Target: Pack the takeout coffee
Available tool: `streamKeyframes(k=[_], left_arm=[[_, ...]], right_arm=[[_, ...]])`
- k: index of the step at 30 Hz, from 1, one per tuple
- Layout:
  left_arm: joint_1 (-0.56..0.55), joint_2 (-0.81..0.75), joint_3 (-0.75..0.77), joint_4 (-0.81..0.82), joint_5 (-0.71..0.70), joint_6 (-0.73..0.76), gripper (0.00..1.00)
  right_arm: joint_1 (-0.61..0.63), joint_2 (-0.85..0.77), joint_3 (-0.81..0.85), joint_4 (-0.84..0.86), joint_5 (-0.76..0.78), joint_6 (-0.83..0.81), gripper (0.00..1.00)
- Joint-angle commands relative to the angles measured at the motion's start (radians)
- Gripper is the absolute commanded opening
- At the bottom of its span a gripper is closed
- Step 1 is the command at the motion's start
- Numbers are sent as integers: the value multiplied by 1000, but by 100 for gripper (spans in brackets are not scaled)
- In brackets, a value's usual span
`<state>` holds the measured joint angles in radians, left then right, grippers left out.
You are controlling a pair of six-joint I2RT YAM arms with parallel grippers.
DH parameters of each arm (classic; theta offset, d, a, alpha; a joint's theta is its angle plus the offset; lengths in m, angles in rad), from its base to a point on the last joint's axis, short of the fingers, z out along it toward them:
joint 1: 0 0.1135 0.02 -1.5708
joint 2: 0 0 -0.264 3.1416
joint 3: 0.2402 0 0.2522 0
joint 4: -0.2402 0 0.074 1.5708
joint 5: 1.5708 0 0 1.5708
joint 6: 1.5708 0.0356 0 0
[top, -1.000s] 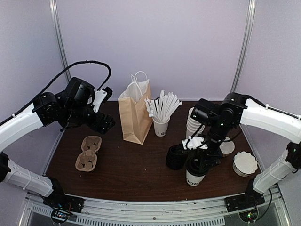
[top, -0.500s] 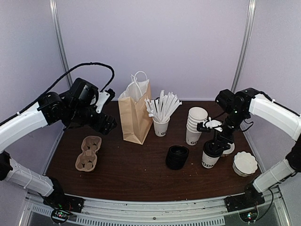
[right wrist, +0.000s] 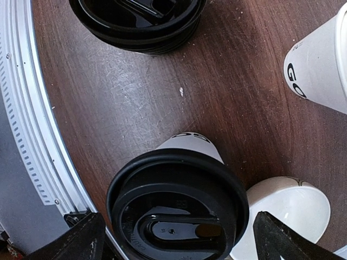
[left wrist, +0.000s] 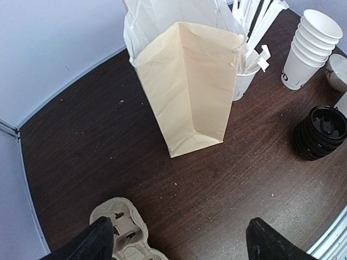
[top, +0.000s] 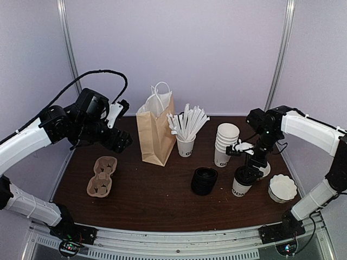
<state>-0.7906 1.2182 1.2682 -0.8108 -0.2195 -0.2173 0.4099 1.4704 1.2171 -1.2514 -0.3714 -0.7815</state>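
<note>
My left gripper is to go to the tan paper bag next and close on the left top edge of its opening point(top: 143, 104) point(left wrist: 126, 33).
The takeout coffee point(top: 241, 185), a white cup with dark lettering and a black dome lid point(right wrist: 176, 211), stands on the table at the right, between a stack of black lids and a white bowl. My right gripper point(top: 248, 172) hangs right over it, open; its fingers flank the lid on both sides with a gap at each, as the right wrist view point(right wrist: 181, 241) shows. My left gripper point(top: 120, 142) hovers open and empty above the table's left part, in the left wrist view point(left wrist: 181, 244) with the cardboard cup carrier point(left wrist: 127, 235) beside its left finger.
A tan paper bag point(top: 155, 130) stands upright at centre back. Beside it are a cup of white sticks point(top: 186, 145) and a stack of lidless cups point(top: 224, 143). Black lids point(top: 204, 180) sit in the middle, the carrier point(top: 103, 176) on the left, white ruffled pieces point(top: 283, 188) far right.
The right gripper carried the lidded cup rightward from beside the black lids, set it down and opened its jaws. The left arm shifted only slightly.
</note>
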Motion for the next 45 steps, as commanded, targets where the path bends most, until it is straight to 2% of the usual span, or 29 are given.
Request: streamKeyframes(k=[1, 4, 10, 17, 21, 24, 34, 43, 45], left_arm=[[7, -3, 32, 10, 13, 19, 89], [8, 11, 80, -19, -20, 19, 89], [30, 122, 316, -88, -169, 49, 86], [99, 378, 666, -139, -81, 46, 82], [125, 498, 778, -162, 21, 54, 81], [131, 552, 831, -200, 69, 60, 81], [161, 633, 861, -195, 129, 82, 80], [219, 774, 1005, -208, 168, 93, 64], [224, 804, 1039, -213, 164, 96, 57]], right_arm=[[-6, -15, 12, -3, -21, 6, 99], [-6, -39, 68, -50, -33, 14, 99], [-6, -82, 201, -115, -60, 56, 99], [-3, -120, 249, -69, -58, 140, 100], [-1, -147, 244, -36, -58, 167, 99], [-1, -165, 232, -23, -62, 172, 99], [0, -193, 187, 8, -82, 190, 99], [0, -207, 151, 30, -113, 218, 99], [0, -213, 146, 34, -115, 223, 99]])
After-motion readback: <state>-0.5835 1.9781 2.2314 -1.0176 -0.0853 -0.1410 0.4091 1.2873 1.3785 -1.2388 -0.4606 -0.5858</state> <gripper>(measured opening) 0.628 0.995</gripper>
